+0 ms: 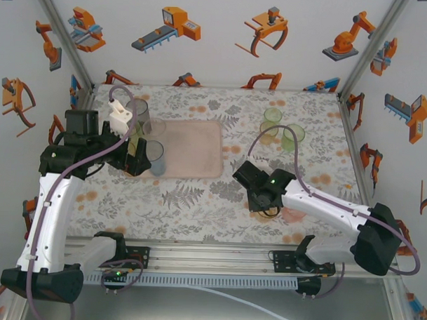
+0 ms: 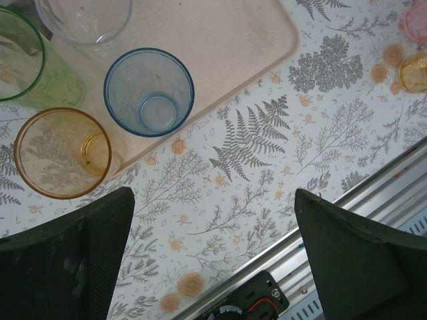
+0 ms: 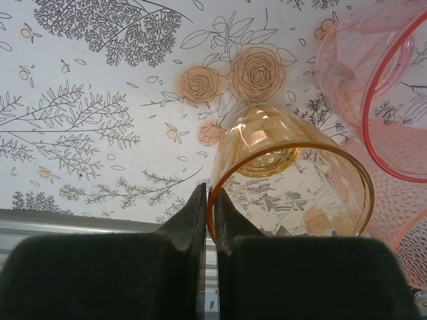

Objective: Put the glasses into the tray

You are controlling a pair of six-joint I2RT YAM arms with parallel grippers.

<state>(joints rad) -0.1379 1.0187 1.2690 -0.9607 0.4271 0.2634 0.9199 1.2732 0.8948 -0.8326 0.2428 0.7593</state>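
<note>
The robot's right gripper holds the amber glass by its tray-side rim, so it should set the glass down clear of the pink glass and take the opposite rim (image 3: 371,192).
In the right wrist view my right gripper (image 3: 213,200) is shut on the rim of an amber glass (image 3: 287,173), one finger inside and one outside the wall. A pink glass (image 3: 380,87) stands right beside it. From above, that gripper (image 1: 267,202) hangs low near the table's front right. My left gripper (image 2: 213,260) is open over bare tablecloth with nothing between its fingers. Ahead of it a blue glass (image 2: 150,92) stands on a corner of the pale tray (image 2: 227,33). A second amber glass (image 2: 60,153) is on the cloth beside the tray's edge. A green glass (image 2: 23,63) and a clear one (image 2: 83,20) stand further in.
Two green glasses (image 1: 272,118) and an amber one cluster at the back right of the flowered cloth. A grey glass (image 1: 140,110) stands by the tray's (image 1: 193,149) far left corner. The metal rail (image 1: 217,262) runs along the near edge. Printed walls close in both sides.
</note>
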